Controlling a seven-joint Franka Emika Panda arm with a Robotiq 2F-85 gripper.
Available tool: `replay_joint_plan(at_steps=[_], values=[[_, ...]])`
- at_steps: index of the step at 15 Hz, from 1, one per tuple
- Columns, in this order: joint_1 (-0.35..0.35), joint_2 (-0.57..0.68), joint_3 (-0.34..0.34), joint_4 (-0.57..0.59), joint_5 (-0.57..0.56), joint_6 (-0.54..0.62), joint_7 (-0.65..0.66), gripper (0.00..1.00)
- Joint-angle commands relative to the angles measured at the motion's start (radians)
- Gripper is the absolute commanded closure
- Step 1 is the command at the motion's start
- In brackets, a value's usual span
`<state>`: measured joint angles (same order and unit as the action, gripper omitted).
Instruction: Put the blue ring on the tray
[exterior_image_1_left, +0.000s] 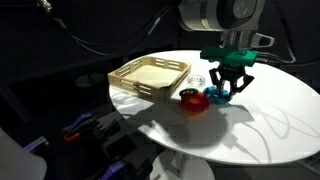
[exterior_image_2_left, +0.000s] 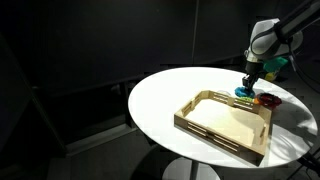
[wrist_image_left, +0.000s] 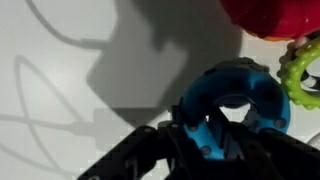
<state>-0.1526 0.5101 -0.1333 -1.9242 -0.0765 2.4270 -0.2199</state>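
The robot's gripper needs to release the blue ring inside the wooden tray (exterior_image_1_left: 174, 75), against the tray's side that faces the green ring.
The blue ring (wrist_image_left: 235, 100) lies on the white round table next to a red object (wrist_image_left: 270, 18) and a green ring (wrist_image_left: 300, 75). It also shows in both exterior views (exterior_image_1_left: 217, 94) (exterior_image_2_left: 245, 93). My gripper (wrist_image_left: 208, 140) is low over the blue ring, and its dark fingers straddle the ring's near rim. In both exterior views the gripper (exterior_image_1_left: 228, 86) (exterior_image_2_left: 250, 82) has its fingers closed on the blue ring. The wooden tray (exterior_image_1_left: 150, 76) (exterior_image_2_left: 225, 122) stands empty beside the objects.
The red object (exterior_image_1_left: 193, 99) (exterior_image_2_left: 267, 99) lies between the blue ring and the tray's corner. The table edge (exterior_image_1_left: 200, 140) drops off into dark surroundings. Cables hang behind the table.
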Motion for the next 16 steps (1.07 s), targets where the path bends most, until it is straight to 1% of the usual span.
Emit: replay_joint_plan(at_steps=[1,5,11,16], values=[[-0.014,-0.035,0.012,0.013,0.001,-0.040,0.013,0.90],[-0.016,-0.083,0.016,0.009,0.011,-0.060,0.008,0.90],[-0.014,-0.180,0.046,-0.003,0.072,-0.152,-0.020,0.90],[-0.001,-0.249,0.065,-0.020,0.093,-0.246,-0.027,0.90]])
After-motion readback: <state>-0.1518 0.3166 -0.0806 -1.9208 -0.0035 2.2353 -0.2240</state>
